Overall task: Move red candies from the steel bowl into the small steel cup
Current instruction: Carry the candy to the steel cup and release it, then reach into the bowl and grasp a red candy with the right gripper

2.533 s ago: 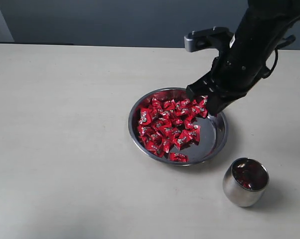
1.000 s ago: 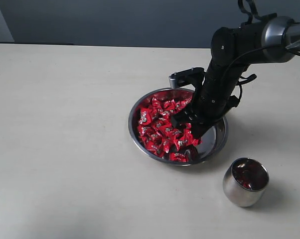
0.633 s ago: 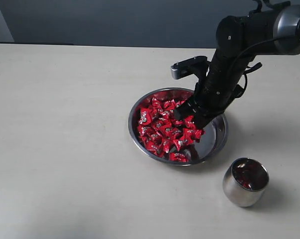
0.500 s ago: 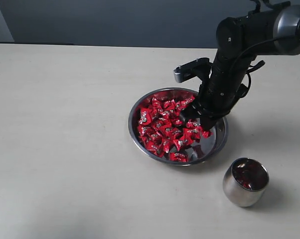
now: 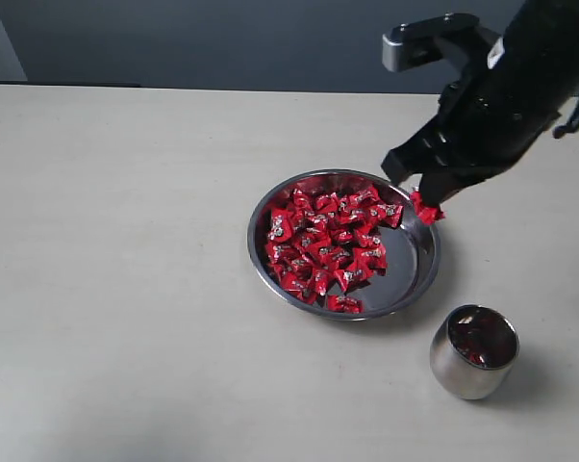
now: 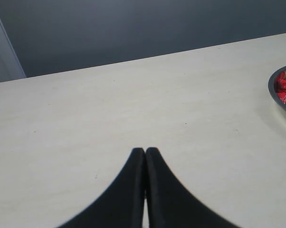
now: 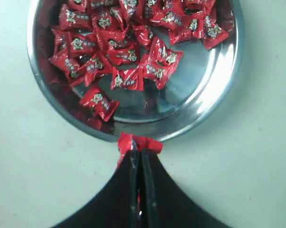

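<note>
The robot's right gripper should release its red candy on the red inside the small steel cup (image 5: 479,340).
The steel bowl (image 5: 422,265) sits mid-table with many red candies (image 5: 323,245) piled in its left half; the right wrist view shows the steel bowl (image 7: 214,99) and the candy pile (image 7: 124,57) from above. My right gripper (image 5: 426,200) hangs above the bowl's right rim, shut on one red candy (image 5: 426,209) that sticks out past its tips (image 7: 138,142). The small steel cup (image 5: 467,371) stands on the table to the lower right of the bowl, with red showing inside. My left gripper (image 6: 145,151) is shut with nothing in it, over bare table.
The pale table (image 5: 126,241) stretches wide to the left of the bowl. A dark wall runs along the table's far edge. In the left wrist view the bowl's rim (image 6: 276,97) shows at the frame's edge.
My right gripper has lifted out of the candy pile and moved up and to the right, carrying one red candy. Bowl and cup have stayed in place.
</note>
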